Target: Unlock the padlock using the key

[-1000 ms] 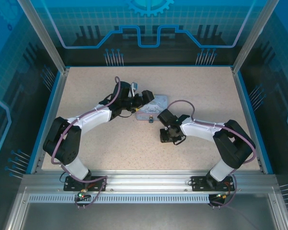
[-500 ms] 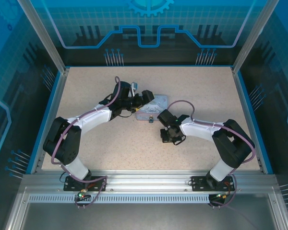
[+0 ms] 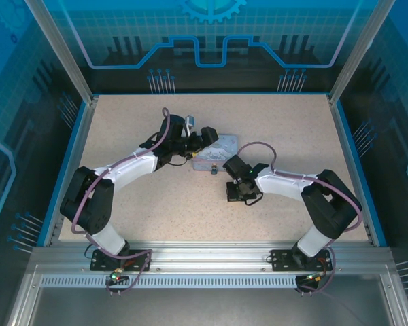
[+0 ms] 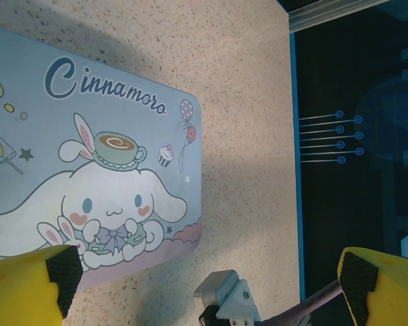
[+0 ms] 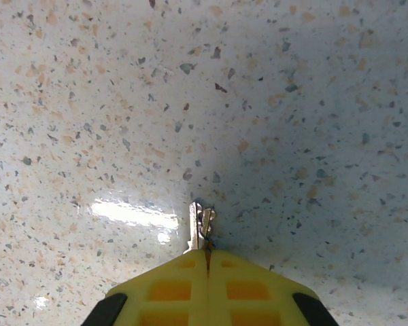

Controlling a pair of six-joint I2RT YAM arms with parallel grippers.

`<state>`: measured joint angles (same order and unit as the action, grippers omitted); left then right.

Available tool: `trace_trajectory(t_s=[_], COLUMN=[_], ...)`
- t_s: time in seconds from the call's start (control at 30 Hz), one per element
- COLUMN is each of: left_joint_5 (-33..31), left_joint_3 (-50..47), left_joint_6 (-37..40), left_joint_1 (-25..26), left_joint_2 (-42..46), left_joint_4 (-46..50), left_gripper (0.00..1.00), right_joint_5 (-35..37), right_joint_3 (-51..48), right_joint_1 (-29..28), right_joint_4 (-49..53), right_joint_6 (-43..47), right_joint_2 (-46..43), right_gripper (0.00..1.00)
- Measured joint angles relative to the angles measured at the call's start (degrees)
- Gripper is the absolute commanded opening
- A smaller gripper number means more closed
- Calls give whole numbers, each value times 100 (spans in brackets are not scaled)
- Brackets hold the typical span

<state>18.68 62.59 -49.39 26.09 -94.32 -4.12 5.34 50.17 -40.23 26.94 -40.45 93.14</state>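
Note:
Key blades bunch from my right gripper; I'll set them down, grip a single key (image 5: 194,229), then reach the padlock.
In the right wrist view my right gripper (image 5: 206,252) is shut on the key (image 5: 200,229). The thin metal key sticks out past the yellow fingertips, its tip down at the speckled table. From above, the right gripper (image 3: 233,197) points down at the table in front of the light blue tin (image 3: 216,152). The padlock (image 3: 213,170) is a tiny dark thing at the tin's near edge. My left gripper (image 4: 207,275) is open, its yellow fingers (image 4: 27,288) wide apart, one over the cartoon-printed tin (image 4: 88,170). Seen from above, the left gripper (image 3: 205,138) hovers at the tin's left end.
A grey metal bracket (image 4: 228,299) with a cable lies between the left fingers. The table's blue rim (image 4: 294,170) and the dark wall run close on the right of the left wrist view. Bare speckled table (image 3: 190,204) lies between the two arms.
The right gripper's fingers have closed together on the key and it has not shifted sideways. The left arm has barely moved.

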Motion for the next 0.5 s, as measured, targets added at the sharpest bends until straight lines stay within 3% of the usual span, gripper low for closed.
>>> trace_trajectory(t_s=[0.23,0.5], left_joint_5=[-39,-31], left_joint_3=[33,33], left_joint_6=[4,-24], left_joint_1=[0,0], left_joint_2=[55,195], left_joint_4=[68,92], left_gripper=[99,99], right_joint_5=[-284,-1010], right_joint_3=[-245,-304], right_joint_1=[111,763], right_joint_4=[-44,-278], right_joint_6=[214,463], right_joint_2=[-442,-1694], right_gripper=[0,0])
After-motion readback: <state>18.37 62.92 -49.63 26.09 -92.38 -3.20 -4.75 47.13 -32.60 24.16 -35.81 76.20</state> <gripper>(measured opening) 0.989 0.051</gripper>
